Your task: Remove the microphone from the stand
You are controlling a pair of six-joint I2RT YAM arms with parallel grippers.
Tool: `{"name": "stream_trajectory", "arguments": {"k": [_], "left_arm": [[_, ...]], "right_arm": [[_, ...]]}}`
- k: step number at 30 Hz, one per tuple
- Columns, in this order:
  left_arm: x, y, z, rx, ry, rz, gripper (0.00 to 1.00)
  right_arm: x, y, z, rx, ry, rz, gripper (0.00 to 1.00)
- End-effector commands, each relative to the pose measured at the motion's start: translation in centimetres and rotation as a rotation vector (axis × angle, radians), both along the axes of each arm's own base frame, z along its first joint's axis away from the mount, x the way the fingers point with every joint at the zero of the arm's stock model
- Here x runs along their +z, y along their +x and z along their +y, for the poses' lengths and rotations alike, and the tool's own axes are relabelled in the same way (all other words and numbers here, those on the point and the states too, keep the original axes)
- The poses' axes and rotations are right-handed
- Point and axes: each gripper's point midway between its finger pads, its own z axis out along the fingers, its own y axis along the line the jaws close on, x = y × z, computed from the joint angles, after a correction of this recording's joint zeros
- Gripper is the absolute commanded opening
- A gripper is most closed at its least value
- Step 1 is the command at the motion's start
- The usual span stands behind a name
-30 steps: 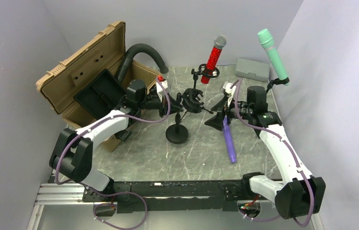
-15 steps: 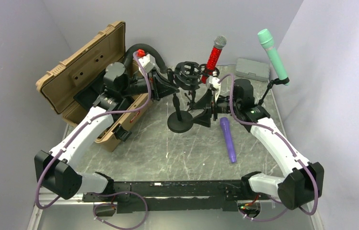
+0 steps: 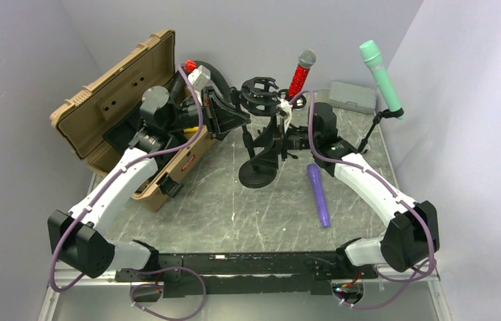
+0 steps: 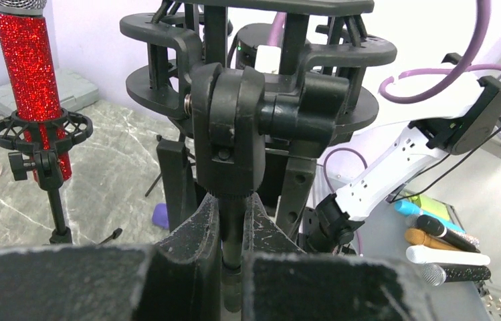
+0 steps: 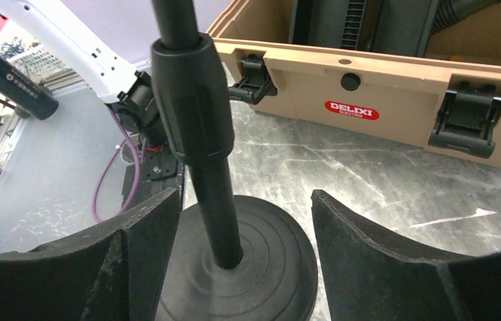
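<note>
Next, my left gripper takes the collar (image 5: 192,99) while my right gripper steadies the lower pole, as my left gripper now holds the pole under the mount, above the collar.
The purple microphone (image 3: 318,194) lies flat on the table, out of any stand; its tip shows in the left wrist view (image 4: 160,215). The black stand (image 3: 258,172) has a round base (image 5: 247,267) and an empty shock mount (image 3: 261,94), also seen in the left wrist view (image 4: 254,73). My left gripper (image 3: 237,119) (image 4: 233,221) is shut on the stand's pole just under the mount. My right gripper (image 3: 271,144) (image 5: 244,214) is open, with its jaws on either side of the lower pole (image 5: 211,194) above the base, not touching it.
A red glitter microphone (image 3: 299,79) (image 4: 30,87) sits in a small stand behind. A green microphone (image 3: 381,77) stands at the far right. An open tan case (image 3: 120,100) (image 5: 381,100) with a black hose is on the left. A grey box (image 3: 352,97) lies at the back.
The right gripper left the purple microphone on the table and moved left around the stand's pole. The left gripper lifted the stand's mount up and back.
</note>
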Motion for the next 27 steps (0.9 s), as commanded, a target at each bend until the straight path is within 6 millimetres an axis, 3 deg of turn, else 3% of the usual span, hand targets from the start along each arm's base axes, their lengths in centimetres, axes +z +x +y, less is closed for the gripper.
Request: {"name": "stream_trajectory", "arguments": {"k": [1, 9, 15, 22, 27], "left_arm": [[4.5, -0.9, 0.7, 0.02, -0.107, -0.097, 0.0], [3.7, -0.3, 1.0, 0.044, -0.137, -0.063, 0.0], [3.6, -0.3, 1.1, 0.051, -0.141, -0.06, 0.0], [2.1, -0.2, 1.2, 0.06, -0.101, -0.067, 0.01], [0.2, 0.0, 1.3, 0.07, -0.038, -0.091, 0.34]], "right_arm": [[1.6, -0.2, 0.7, 0.039, 0.07, -0.026, 0.71], [0.6, -0.7, 0.8, 0.052, 0.077, -0.001, 0.41], [0.8, -1.2, 0.7, 0.065, 0.082, -0.004, 0.04], [2.3, -1.6, 0.5, 0.059, 0.098, -0.019, 0.0], [4.2, -2.5, 0.2, 0.08, 0.122, -0.04, 0.0]]}}
